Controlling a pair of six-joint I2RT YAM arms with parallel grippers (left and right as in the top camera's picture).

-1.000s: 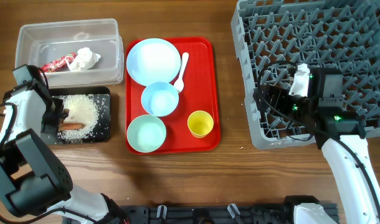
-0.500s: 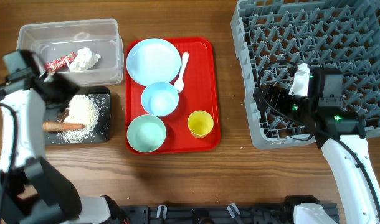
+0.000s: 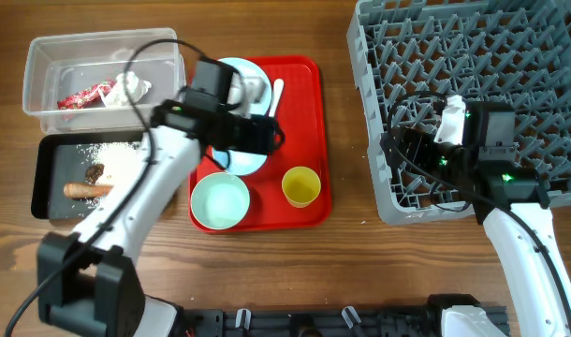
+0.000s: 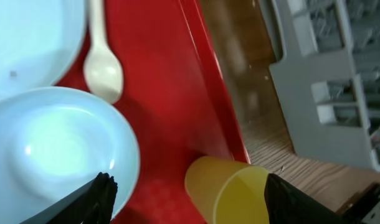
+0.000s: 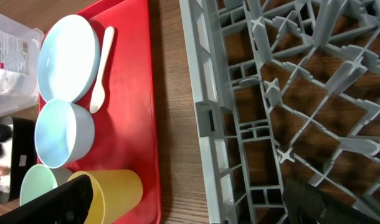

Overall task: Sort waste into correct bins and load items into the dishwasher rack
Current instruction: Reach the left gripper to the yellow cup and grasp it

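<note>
Next, the left gripper grasps the rim of the yellow cup (image 3: 285,186) (image 4: 216,209), on the cup's side that faces the mint bowl.
My left gripper (image 3: 272,133) hangs open and empty over the red tray (image 3: 309,84), above the light blue bowl (image 3: 246,161) and near the yellow cup (image 3: 301,185). In the left wrist view the cup (image 4: 230,190) stands below and between my fingertips (image 4: 101,191), with the bowl (image 4: 53,149) and white spoon (image 4: 103,65) at left. The pale blue plate (image 3: 231,82) and mint bowl (image 3: 220,201) are on the tray too. Wrapper (image 3: 84,95) and tissue (image 3: 131,86) lie in the clear tub (image 3: 51,51). Rice, brown lump (image 3: 95,172) and carrot stick (image 3: 86,189) lie in the black tray (image 3: 44,178). My right gripper (image 3: 398,154) is open over the grey rack's (image 3: 473,56) left edge.
The rack fills the right side of the table, its left wall (image 5: 202,118) a short strip of bare wood away from the red tray (image 5: 131,93). The left arm's forearm crosses above the black tray's right end and the red tray's left edge.
The left arm has swung right from the black tray to over the red tray, and its jaws have opened wider. The carrot stick now lies in the black tray. The right arm has stayed still.
</note>
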